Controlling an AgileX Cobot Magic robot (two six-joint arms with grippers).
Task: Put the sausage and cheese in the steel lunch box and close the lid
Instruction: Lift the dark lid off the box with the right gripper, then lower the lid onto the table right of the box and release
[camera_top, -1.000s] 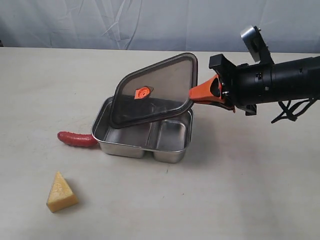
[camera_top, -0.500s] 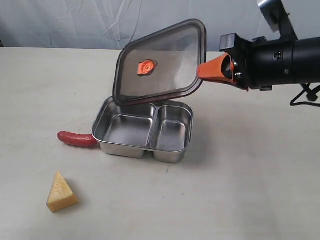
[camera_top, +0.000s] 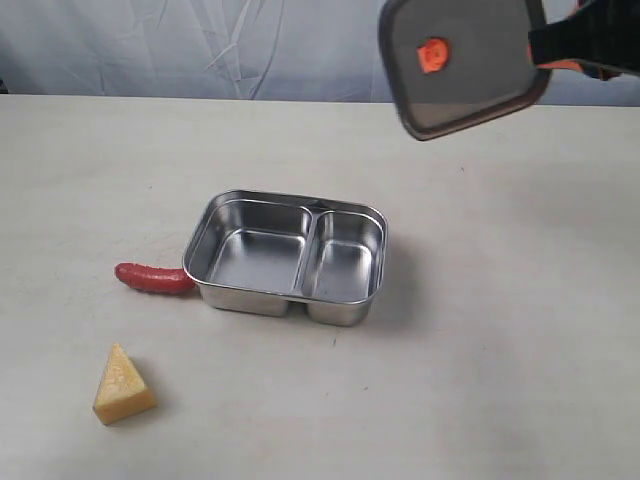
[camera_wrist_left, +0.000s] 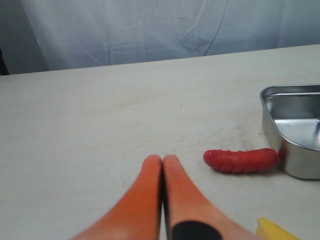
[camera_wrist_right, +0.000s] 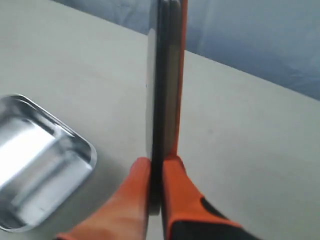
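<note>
My right gripper is going to set the dark lid, now hanging high in the air, down on the table (camera_top: 470, 316) next to the smaller compartment of the lunch box.
The steel lunch box (camera_top: 247, 296) stands uncovered mid-table, both compartments bare. Against its left wall lies the red sausage (camera_top: 153, 278), and the yellow cheese (camera_top: 123, 385) wedge sits nearer the front left. High at the upper right, the dark lid (camera_top: 470, 85) with its orange valve tab (camera_top: 432, 55) hangs in the air, its edge pinched by my right gripper (camera_top: 538, 52). In the right wrist view the lid (camera_wrist_right: 162, 75) is edge-on between the fingers of the right gripper (camera_wrist_right: 156, 161). My left gripper (camera_wrist_left: 162, 159) is shut on nothing, low over the table near the sausage (camera_wrist_left: 241, 160).
The lunch box (camera_wrist_left: 295, 130) shows at the edge of the left wrist view, with a corner of the cheese (camera_wrist_left: 275, 231) beside the fingers. A blue-grey cloth backdrop (camera_top: 200, 45) runs along the table's far edge. The left arm is outside the exterior view.
My right gripper has carried the lid up and to the right, off the lunch box. The box now lies fully uncovered. Sausage and cheese have not moved.
</note>
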